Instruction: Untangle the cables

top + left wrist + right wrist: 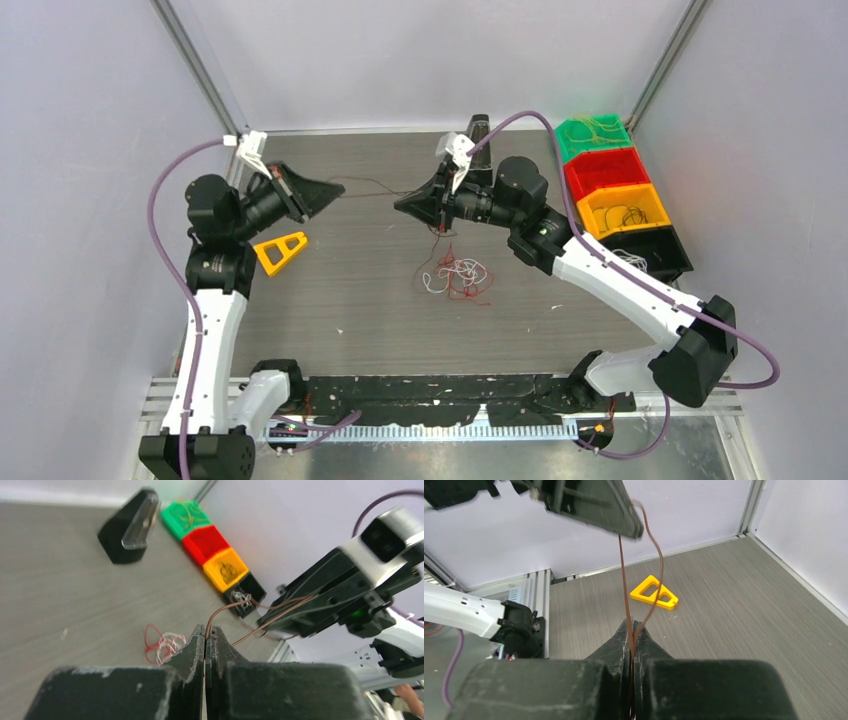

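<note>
Part of the brown cable runs tight between the two grippers, so the left gripper should open and take the brown cable close to the robot's right gripper (pixel 396 192).
A dark brown cable (pixel 368 188) stretches between my two grippers above the table. My left gripper (pixel 338 193) is shut on a bend of it; in the left wrist view the brown cable (pixel 235 606) leaves the tips of my left gripper (pixel 206 630) toward the right gripper. My right gripper (pixel 402 205) is shut on the brown cable (pixel 625 580), two strands running out of its tips (pixel 632 625). A tangle of red and white cables (pixel 457 276) lies on the table below the right gripper; it also shows in the left wrist view (pixel 162 645).
A yellow triangular piece (pixel 280 250) lies near the left arm. A row of bins stands at the right: green (pixel 592 136), red (pixel 606 170), yellow (pixel 622 210), black (pixel 650 252), some holding cables. A black wedge-shaped stand (pixel 478 128) is at the back.
</note>
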{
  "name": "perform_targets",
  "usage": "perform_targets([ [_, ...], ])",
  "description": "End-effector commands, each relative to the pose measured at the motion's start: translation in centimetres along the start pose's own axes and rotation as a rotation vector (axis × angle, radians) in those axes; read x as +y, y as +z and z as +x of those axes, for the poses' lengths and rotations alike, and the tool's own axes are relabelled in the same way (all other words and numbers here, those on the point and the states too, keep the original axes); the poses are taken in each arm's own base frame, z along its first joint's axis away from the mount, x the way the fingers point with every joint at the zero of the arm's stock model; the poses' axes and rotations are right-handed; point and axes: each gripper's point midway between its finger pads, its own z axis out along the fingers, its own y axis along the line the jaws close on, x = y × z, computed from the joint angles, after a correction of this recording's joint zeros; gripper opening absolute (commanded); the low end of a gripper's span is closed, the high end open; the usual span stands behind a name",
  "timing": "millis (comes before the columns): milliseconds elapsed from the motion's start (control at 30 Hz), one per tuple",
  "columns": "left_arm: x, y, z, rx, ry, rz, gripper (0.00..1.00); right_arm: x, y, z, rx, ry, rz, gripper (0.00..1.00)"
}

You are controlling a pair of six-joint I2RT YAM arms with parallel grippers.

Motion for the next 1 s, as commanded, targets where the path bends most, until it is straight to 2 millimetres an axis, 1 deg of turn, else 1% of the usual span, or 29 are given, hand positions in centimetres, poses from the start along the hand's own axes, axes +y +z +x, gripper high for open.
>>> perform_targets([
  [0, 6.0, 0.4, 4.7, 0.074, -0.133, -0.16, 0.0, 1.0, -2.3, -10.6, -0.229, -0.061, 0.015, 0.06],
  [33, 5.5, 1.2, 6.4, 0.124, -0.166, -0.129, 0.0, 1.5, -2.1, -11.2, -0.244, -0.027, -0.005, 0.06],
  [67, 4.8, 2.0, 7.9, 0.175, -0.181, -0.091, 0.0, 1.7, -1.7, -12.5, -0.274, -0.026, -0.017, 0.06],
  [100, 3.9, 2.8, 8.9, 0.213, -0.178, -0.053, 0.0, 2.2, -1.6, -14.1, -0.308, -0.007, -0.032, 0.06],
  [133, 2.7, 3.6, 10.3, 0.261, -0.175, -0.007, 0.0, 2.0, -1.1, -14.6, -0.327, -0.003, -0.037, 0.06],
  [167, 1.9, 4.2, 11.1, 0.291, -0.171, 0.028, 0.0, 2.3, -1.1, -16.2, -0.363, 0.005, -0.041, 0.06],
  [200, 1.2, 4.7, 11.7, 0.315, -0.173, 0.059, 0.0, 2.0, -0.5, -16.5, -0.374, 0.012, -0.04, 0.06],
  [233, 0.4, 5.2, 12.1, 0.331, -0.176, 0.096, 0.0, 2.1, -0.6, -18.0, -0.406, 0.021, -0.04, 0.06],
  [267, -0.3, 5.6, 12.4, 0.342, -0.181, 0.132, 0.0, 1.7, 0.0, -18.0, -0.408, 0.033, -0.037, 0.06],
  [300, -1.2, 6.0, 12.4, 0.341, -0.174, 0.178, 0.0, 1.6, 0.0, -19.0, -0.431, 0.043, -0.034, 0.06],
  [333, -2.1, 6.2, 12.4, 0.342, -0.167, 0.218, 0.0, 1.3, 0.5, -18.9, -0.435, 0.052, -0.031, 0.06],
  [367, -3.1, 6.3, 12.2, 0.336, -0.159, 0.261, 0.0, 1.2, 0.5, -19.3, -0.448, 0.058, -0.03, 0.06],
  [433, -5.1, 5.8, 11.6, 0.307, -0.136, 0.365, 0.0, 0.7, 1.0, -19.1, -0.45, 0.071, -0.018, 0.06],
  [467, -5.5, 5.3, 11.2, 0.284, -0.136, 0.395, 0.0, 0.6, 1.0, -19.1, -0.454, 0.071, -0.013, 0.06],
  [500, -5.2, 4.7, 10.8, 0.257, -0.136, 0.399, 0.0, 0.4, 0.7, -19.3, -0.458, 0.064, -0.005, 0.05],
  [533, -4.5, 4.1, 10.2, 0.23, -0.142, 0.381, 0.04, 0.3, 0.5, -19.2, -0.453, 0.061, 0.001, 0.06],
  [567, -3.4, 3.4, 9.5, 0.198, -0.131, 0.362, 0.22, 0.3, 0.1, -19.3, -0.452, 0.043, 0.006, 0.05],
  [600, -2.4, 2.5, 8.6, 0.169, -0.094, 0.35, 0.43, 0.2, -0.1, -19.0, -0.438, 0.037, 0.012, 0.05],
  [633, -1.5, 1.6, 7.9, 0.15, -0.028, 0.334, 0.55, 0.1, -0.8, -18.9, -0.434, 0.015, 0.022, 0.05],
  [700, 1.1, 0.0, 6.0, 0.11, 0.116, 0.218, 0.72, 0.1, -1.3, -17.9, -0.397, -0.011, 0.03, 0.05],
  [733, 1.8, -0.7, 5.1, 0.095, 0.191, 0.161, 0.82, 0.1, -1.4, -17.1, -0.367, -0.009, 0.03, 0.06],
  [767, 1.7, -1.3, 4.5, 0.089, 0.284, 0.147, 0.94, 0.1, -1.6, -16.3, -0.349, -0.021, 0.031, 0.06],
  [800, 1.4, -1.6, 4.0, 0.088, 0.38, 0.146, 0.99, 0.3, -1.6, -15.6, -0.327, -0.019, 0.02, 0.05],
  [833, 0.9, -1.9, 3.4, 0.079, 0.443, 0.142, 1.0, 0.4, -1.7, -14.9, -0.309, -0.022, 0.019, 0.06],
  [900, -0.4, -1.7, 2.0, 0.03, 0.507, 0.168, 1.0, 0.6, -1.7, -13.7, -0.277, -0.01, 0.007, 0.05],
  [933, -1.5, -1.5, 1.4, 0.005, 0.545, 0.211, 0.99, 0.8, -1.7, -13.2, -0.261, -0.006, -0.007, 0.05],
  [967, -2.5, -1.1, 1.4, 0.006, 0.561, 0.248, 1.0, 0.9, -1.6, -12.8, -0.249, -0.002, -0.016, 0.05],
])
